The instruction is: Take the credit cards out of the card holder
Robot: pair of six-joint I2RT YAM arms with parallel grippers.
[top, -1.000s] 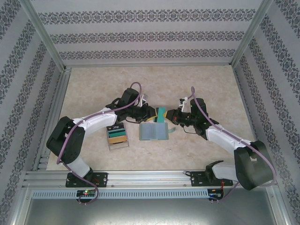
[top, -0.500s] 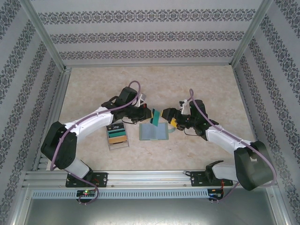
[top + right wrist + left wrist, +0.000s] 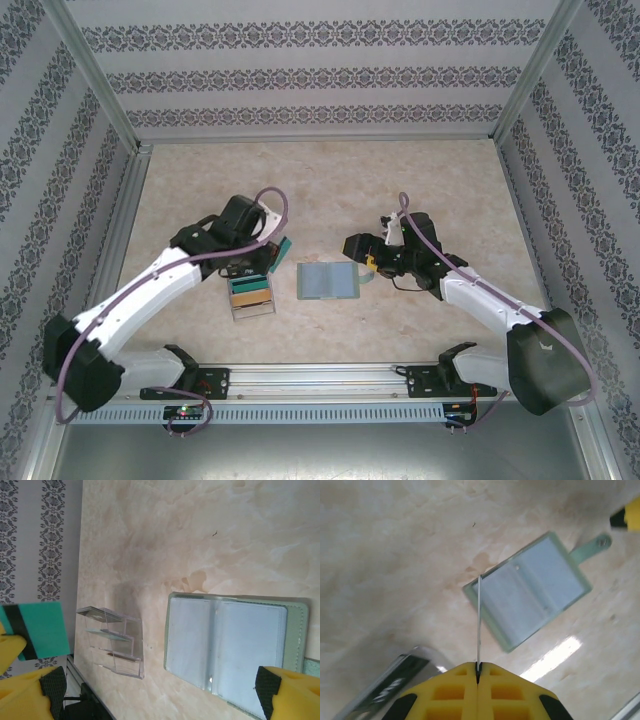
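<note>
Next, my left gripper releases the teal credit card against the teal cards in the clear tray (image 3: 250, 285), next to the orange ones.
The sage-green card holder (image 3: 328, 281) lies open and flat on the table, its clear sleeves up (image 3: 230, 647), its tab (image 3: 592, 550) pointing away from the left arm. My left gripper (image 3: 270, 258) is shut on a teal credit card (image 3: 281, 251) with a black stripe (image 3: 41, 630), seen edge-on in the left wrist view (image 3: 479, 620). It hangs high above the table, off the clear tray's far right corner. My right gripper (image 3: 358, 250) stands open beside the holder's far right corner, with nothing between its fingers (image 3: 287, 692).
A clear plastic tray (image 3: 252, 293) with staggered coloured cards stands left of the holder (image 3: 112, 642). Patterned walls and an aluminium frame (image 3: 300, 378) ring the marble-look table (image 3: 330, 180).
My left gripper has carried the teal card leftward, from over the holder to the tray. The right gripper has let go of the card and stayed by the holder.
</note>
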